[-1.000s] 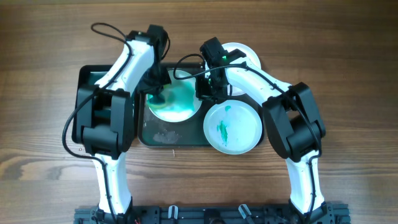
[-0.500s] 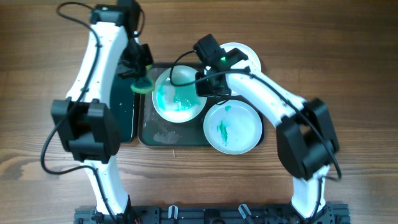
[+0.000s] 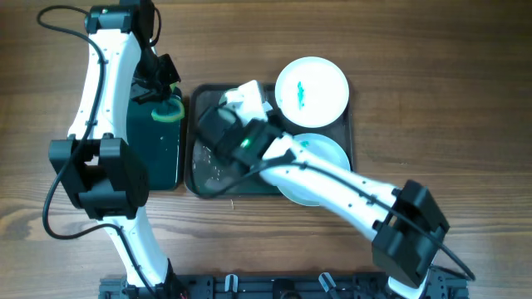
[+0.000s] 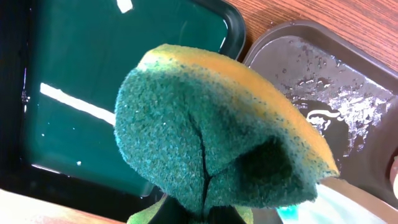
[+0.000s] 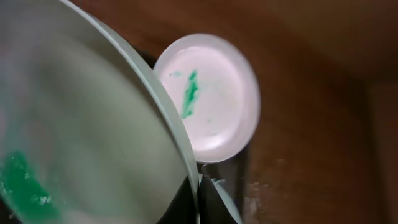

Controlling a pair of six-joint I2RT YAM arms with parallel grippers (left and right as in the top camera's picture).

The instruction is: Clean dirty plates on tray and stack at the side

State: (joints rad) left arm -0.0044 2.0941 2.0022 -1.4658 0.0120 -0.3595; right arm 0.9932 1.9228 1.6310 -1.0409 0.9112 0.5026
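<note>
Next, my right gripper sets the plate it is holding down on the bare wood table (image 3: 393, 134) (image 5: 308, 165), beside the two plates of the grey tray.
My right gripper (image 5: 198, 186) is shut on the rim of a plate (image 5: 93, 124) with a teal smear and holds it tilted on edge above the left part of the dark grey tray (image 3: 212, 166). From overhead this plate (image 3: 247, 95) shows only as a white sliver by the right gripper (image 3: 233, 112). A white plate with a teal smear (image 3: 312, 91) lies at the tray's far right and also shows in the right wrist view (image 5: 208, 96). A pale blue plate (image 3: 324, 162) lies at the near right, partly under my right arm. My left gripper (image 4: 205, 214) is shut on a yellow-green sponge (image 4: 211, 124).
The narrow black tray with green liquid (image 3: 154, 158) lies left of the grey tray, and the sponge (image 3: 168, 110) hangs over its far end. Water drops cover the grey tray's bare floor (image 4: 323, 93). Wood table lies all around.
My left gripper carried the sponge left, off the plate and over the black tray. My right gripper lifted that plate off the tray's left part and tipped it on edge.
</note>
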